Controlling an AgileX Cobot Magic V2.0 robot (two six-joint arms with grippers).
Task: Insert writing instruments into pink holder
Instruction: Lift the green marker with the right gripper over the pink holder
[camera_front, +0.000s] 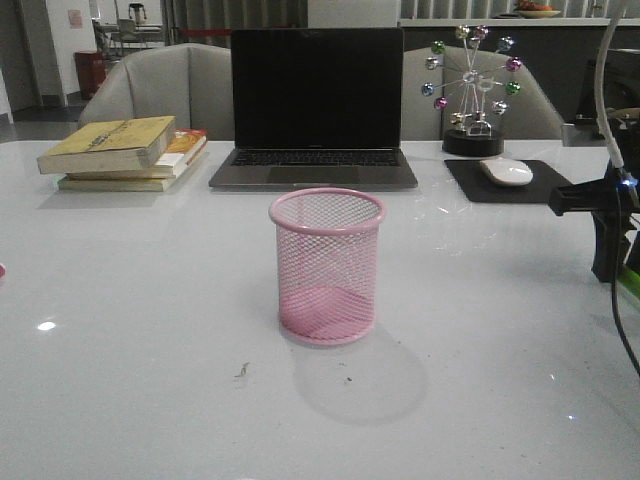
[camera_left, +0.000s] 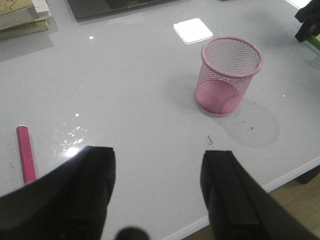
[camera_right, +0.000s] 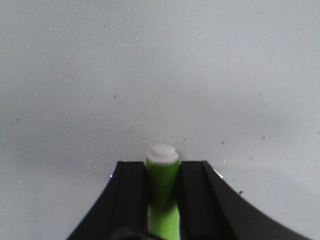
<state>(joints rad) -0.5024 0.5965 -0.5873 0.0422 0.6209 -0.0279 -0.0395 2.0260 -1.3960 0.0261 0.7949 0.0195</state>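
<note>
I should let go of the lime-green marker with my right gripper inside the empty pink holder (camera_front: 317, 244), with the marker's white end leaning toward the magenta pen.
The pink holder (camera_front: 327, 265) (camera_left: 230, 75) stands upright and empty at the middle of the table. My right gripper (camera_right: 162, 169) is shut on the lime-green marker (camera_right: 163, 182), whose white end pokes out past the fingertips, close over the table. In the front view this gripper (camera_front: 607, 262) is at the far right edge, with a sliver of green marker (camera_front: 630, 285) beside it. The magenta pen (camera_left: 26, 154) lies flat on the table, well to the holder's left. My left gripper (camera_left: 159, 159) hovers open and empty above the table's front part.
A laptop (camera_front: 315, 100) stands open behind the holder. Stacked books (camera_front: 125, 150) lie at the back left. A white mouse (camera_front: 507, 171) on a black pad and a ferris-wheel ornament (camera_front: 472, 85) sit at the back right. The table's front edge (camera_left: 250, 200) runs under my left gripper.
</note>
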